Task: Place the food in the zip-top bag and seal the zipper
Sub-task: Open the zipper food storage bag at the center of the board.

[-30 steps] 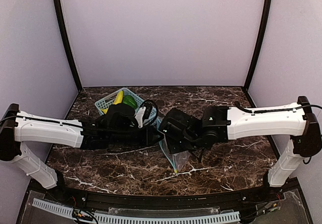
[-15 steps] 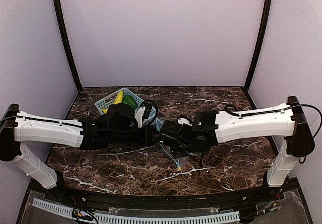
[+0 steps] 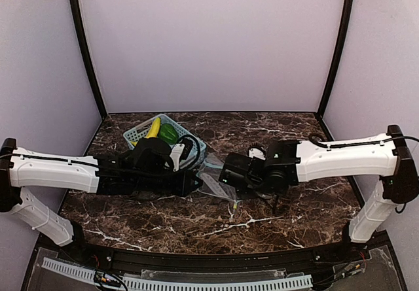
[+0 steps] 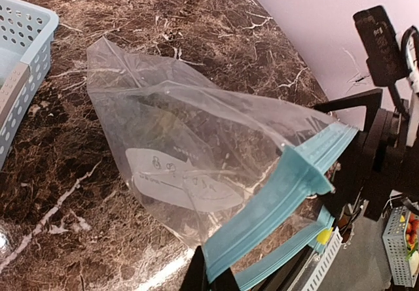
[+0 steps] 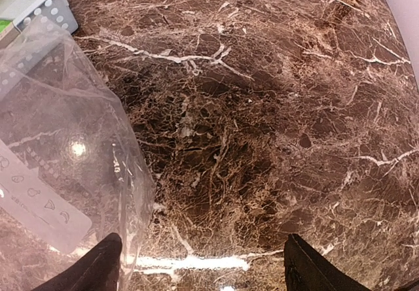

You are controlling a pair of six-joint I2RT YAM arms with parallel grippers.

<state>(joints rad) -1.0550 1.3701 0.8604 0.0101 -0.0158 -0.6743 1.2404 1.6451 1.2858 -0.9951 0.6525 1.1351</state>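
Observation:
The bag's clear side is all that reaches into my open right gripper, so I should back off and grab the light-blue zipper [image 4: 327,148] to keep the bag's opening open.
The clear zip-top bag [image 4: 177,134] with a white label patch hangs empty above the table. My left gripper [image 4: 211,274] is shut on its light-blue zipper [image 4: 275,199], and the mouth gapes open. In the top view the bag [image 3: 211,176] sits between the left gripper [image 3: 190,185] and the right gripper [image 3: 226,173]. My right gripper [image 5: 206,265] is open and empty, and the bag's side [image 5: 59,154] lies by its left finger. The yellow banana [image 3: 154,127] and green pepper [image 3: 169,132] lie in the basket. I cannot make out the cucumber pieces.
The light-blue slotted basket [image 3: 141,136] stands at the back left, just behind the left arm; its corner shows in the left wrist view [image 4: 26,49] and the right wrist view [image 5: 46,6]. Dark marble tabletop [image 5: 275,108] spreads to the right of the bag.
My right gripper has drawn back to the right, away from the bag's mouth. The left arm has shifted a little left and lower with the bag still in it.

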